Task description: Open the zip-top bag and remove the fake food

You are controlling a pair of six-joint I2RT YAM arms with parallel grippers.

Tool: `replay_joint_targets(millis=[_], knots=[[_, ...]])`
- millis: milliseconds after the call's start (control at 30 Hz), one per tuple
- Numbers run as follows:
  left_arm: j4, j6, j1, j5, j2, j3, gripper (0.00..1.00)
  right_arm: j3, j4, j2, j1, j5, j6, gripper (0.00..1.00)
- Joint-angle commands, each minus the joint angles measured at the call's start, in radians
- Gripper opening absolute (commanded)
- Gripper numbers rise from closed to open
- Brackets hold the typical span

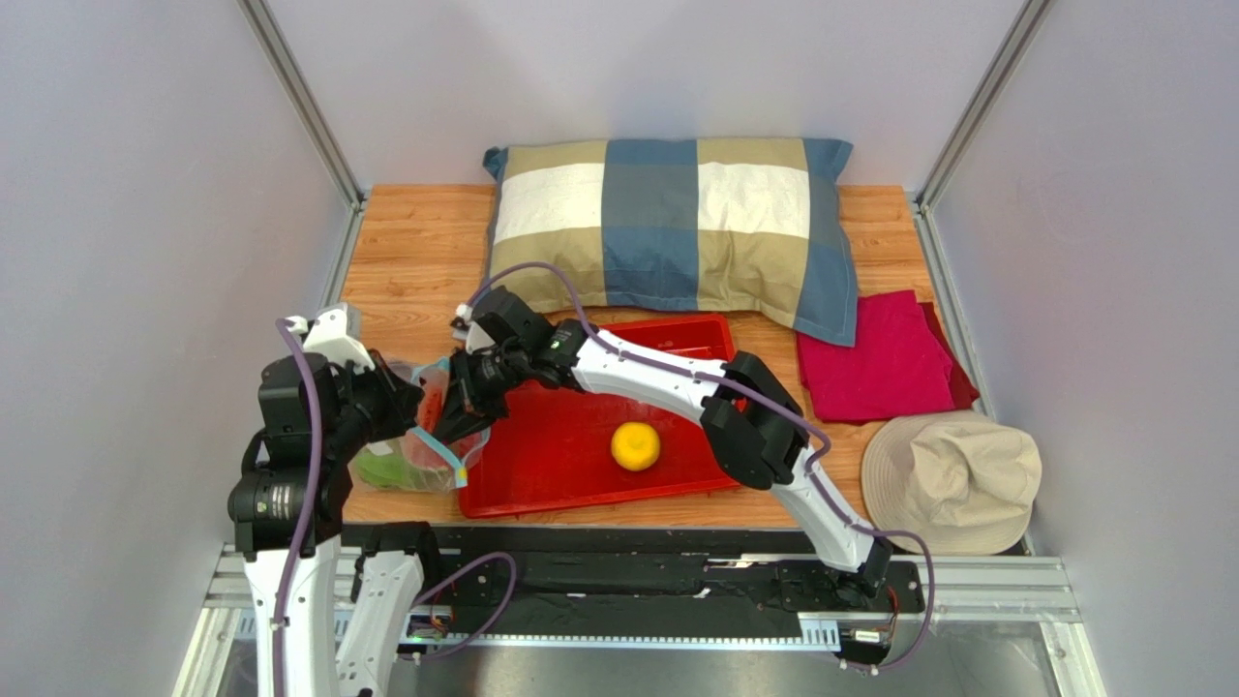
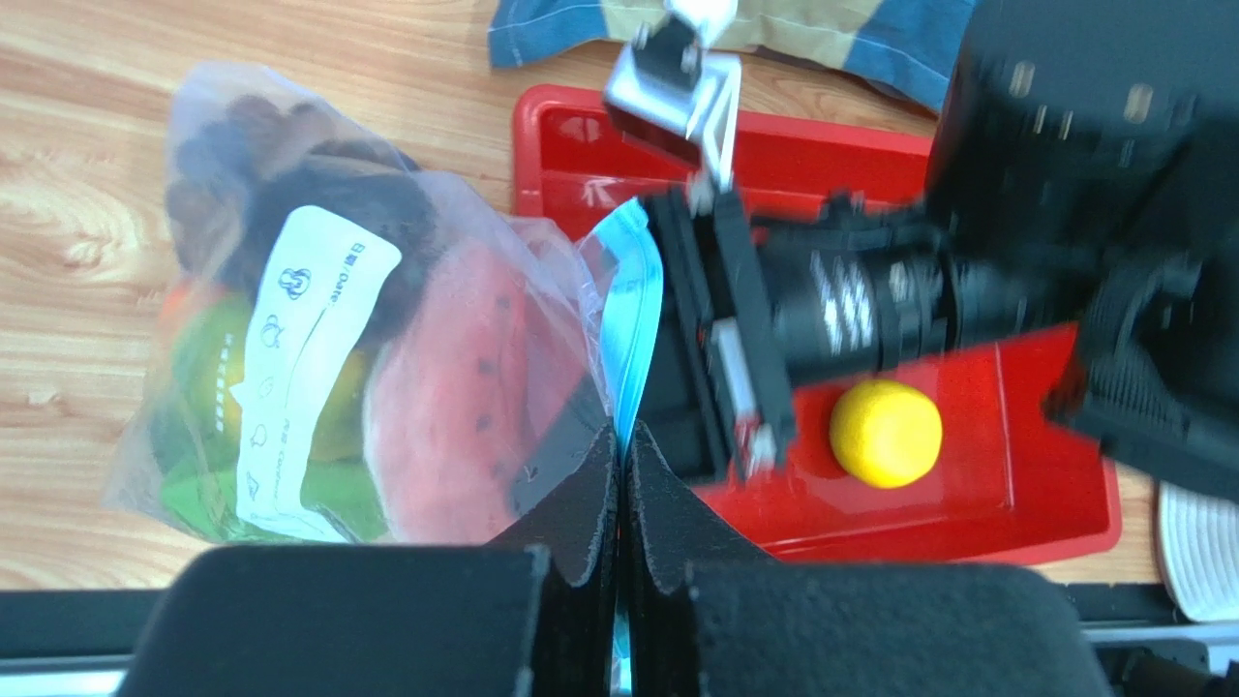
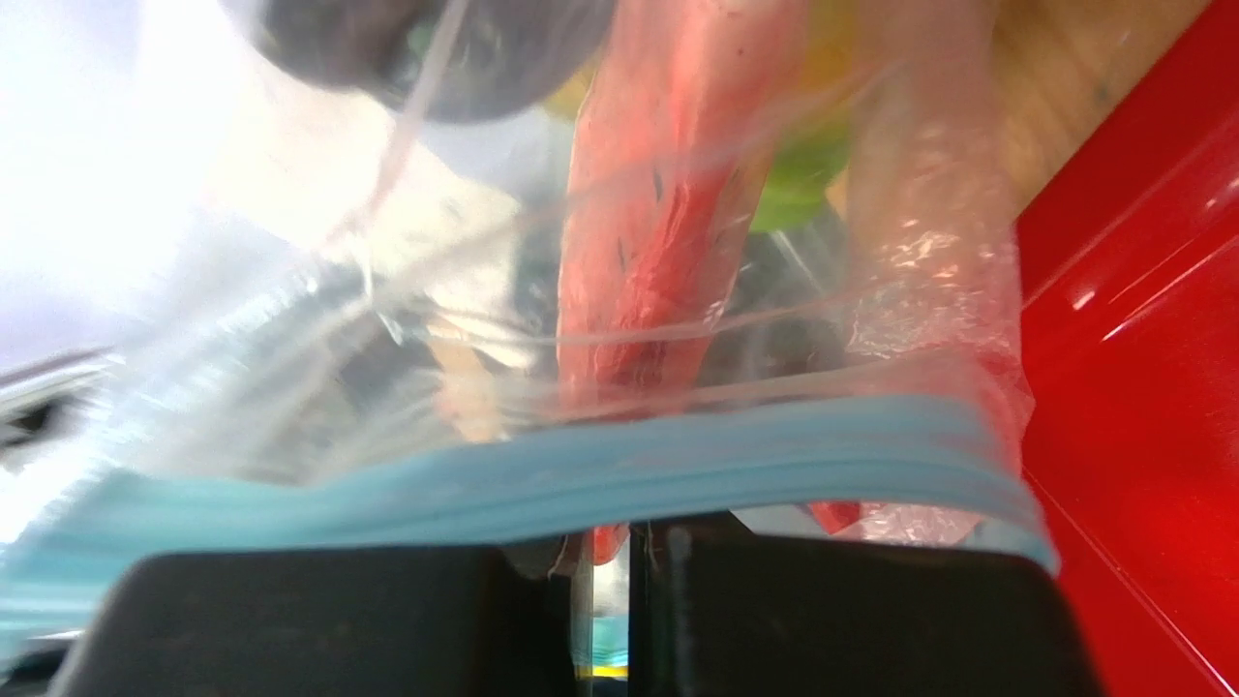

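Next, my right gripper lets go of the pink-red slice on the red tray (image 1: 586,411) just behind the yellow citrus, toward the bag.
The zip-top bag (image 1: 418,450) stands on the table's left side by the red tray (image 1: 575,472), held up by my left gripper alone. My left gripper (image 2: 623,436) is shut on one lip of its blue zip strip (image 2: 636,312). From the tray side, my right gripper (image 3: 623,545) is shut on the pink-red slice, with the zip strip (image 3: 582,487) running just above its fingertips. Fake food fills the bag: a pink-red slice (image 2: 451,378), green fruit (image 2: 197,421) and dark fruit (image 2: 291,160). A yellow citrus (image 1: 634,446) lies on the tray.
A checked pillow (image 1: 676,218) lies across the back of the table. A red cloth (image 1: 873,356) and a beige hat (image 1: 953,479) lie to the right of the tray. Metal frame posts rise at both back corners.
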Motion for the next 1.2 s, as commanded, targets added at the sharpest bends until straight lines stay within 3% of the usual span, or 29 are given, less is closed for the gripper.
replay_joint_targets(millis=[0, 233, 433, 567, 733, 867, 1000, 1067, 1167], knots=[[0.006, 0.011, 0.001, 0.065, -0.054, -0.032, 0.0, 0.065, 0.178, -0.059, -0.049, -0.03, 0.138, 0.0], [-0.094, 0.046, 0.001, 0.001, -0.055, -0.024, 0.0, 0.107, 0.218, -0.068, -0.1, -0.181, 0.184, 0.0], [-0.122, 0.066, 0.001, -0.044, -0.005, -0.015, 0.0, -0.006, 0.134, -0.161, -0.141, -0.385, -0.008, 0.0], [-0.131, 0.027, 0.001, -0.118, -0.002, -0.009, 0.0, 0.01, -0.115, -0.186, -0.142, -0.458, -0.181, 0.0], [-0.091, -0.023, 0.001, -0.179, 0.052, 0.034, 0.0, -0.03, -0.384, -0.264, -0.096, -0.374, -0.475, 0.0], [-0.062, -0.058, 0.001, -0.242, 0.113, 0.08, 0.0, -0.094, -0.582, -0.367, -0.083, -0.298, -0.612, 0.0], [-0.016, -0.07, 0.001, -0.219, 0.144, 0.089, 0.0, -0.203, -0.604, -0.472, -0.088, -0.272, -0.661, 0.0], [-0.007, -0.073, 0.001, -0.213, 0.15, 0.085, 0.0, -0.211, -0.701, -0.5, -0.108, -0.196, -0.733, 0.0], [-0.002, -0.081, 0.001, -0.193, 0.149, 0.085, 0.0, -0.318, -0.667, -0.563, -0.21, -0.048, -0.724, 0.0]])
